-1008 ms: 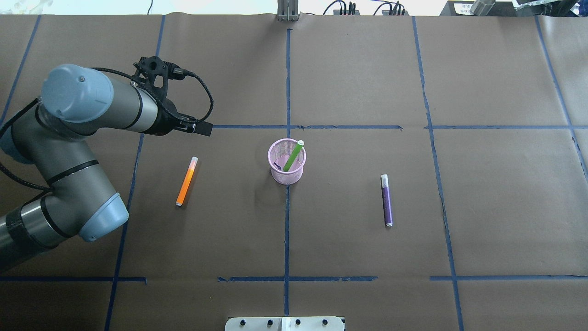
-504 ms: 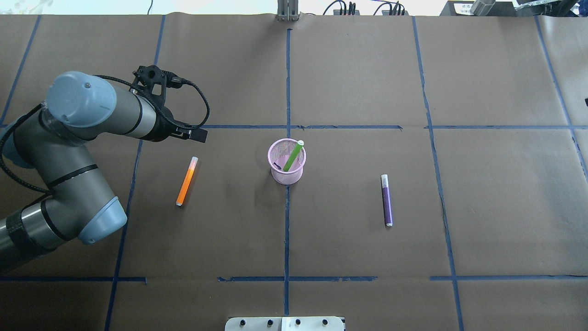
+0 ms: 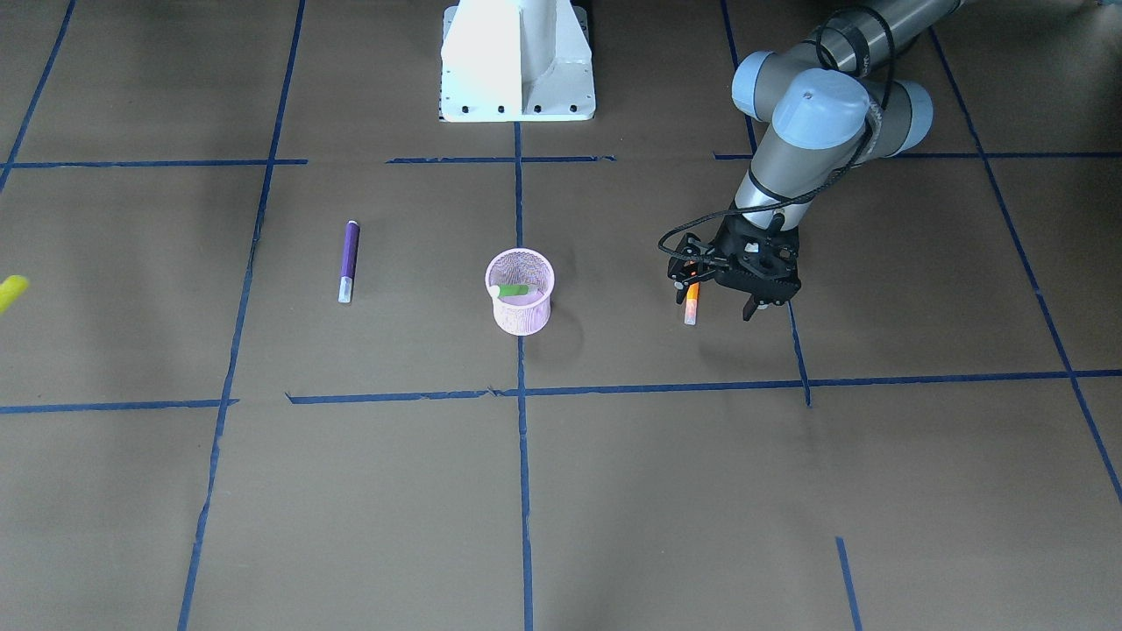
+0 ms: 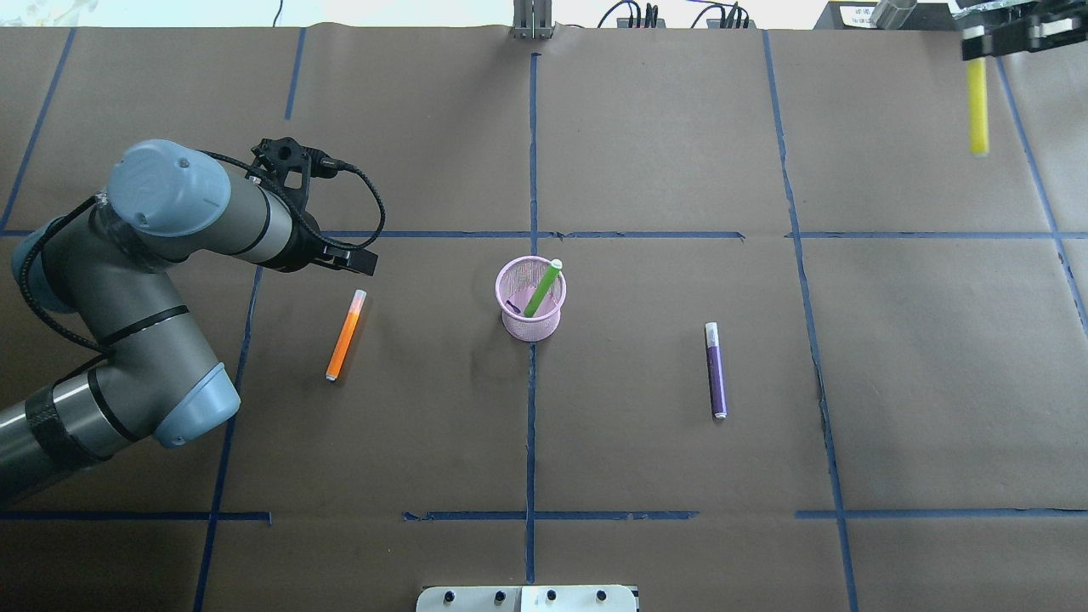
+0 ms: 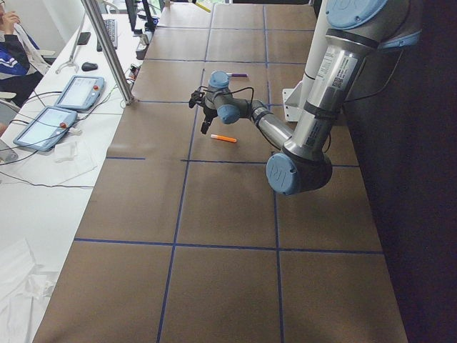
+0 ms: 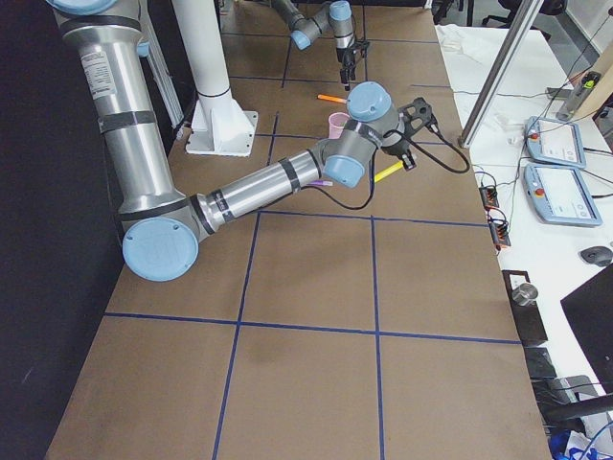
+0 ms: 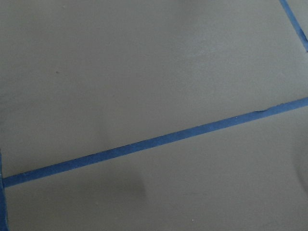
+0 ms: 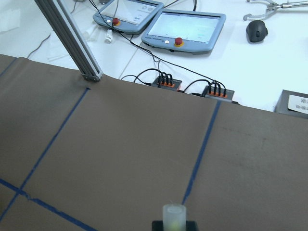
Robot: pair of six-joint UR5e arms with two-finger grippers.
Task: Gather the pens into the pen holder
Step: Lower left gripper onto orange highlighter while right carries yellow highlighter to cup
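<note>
My right gripper is to let go of the yellow pen next. It will drop it inside the pink mesh pen holder (image 3: 520, 275), beside the green pen.
The pink mesh pen holder (image 4: 530, 319) (image 3: 520, 311) stands mid-table with a green pen (image 4: 541, 289) leaning inside it. An orange pen (image 4: 345, 336) (image 3: 692, 302) lies on the table to its left. A purple pen (image 4: 716, 371) (image 3: 348, 260) lies to its right. My left gripper (image 3: 717, 302) (image 4: 361, 262) hangs open, fingers down, just past the orange pen's pale cap end and holding nothing. My right gripper (image 4: 977, 47) is at the far right corner, shut on a yellow pen (image 4: 978, 106) (image 8: 173, 215) held above the table.
The robot's white pedestal (image 3: 517, 61) stands at the near edge. An aluminium post (image 4: 532, 21) and power strips (image 8: 192, 86) line the far edge, with tablets (image 8: 185, 29) on the white desk beyond. Blue tape lines (image 4: 532, 425) grid the brown paper.
My left gripper has drifted left and back toward the orange pen's cap end. My right gripper has come into the overhead view at the far right, carrying the yellow pen.
</note>
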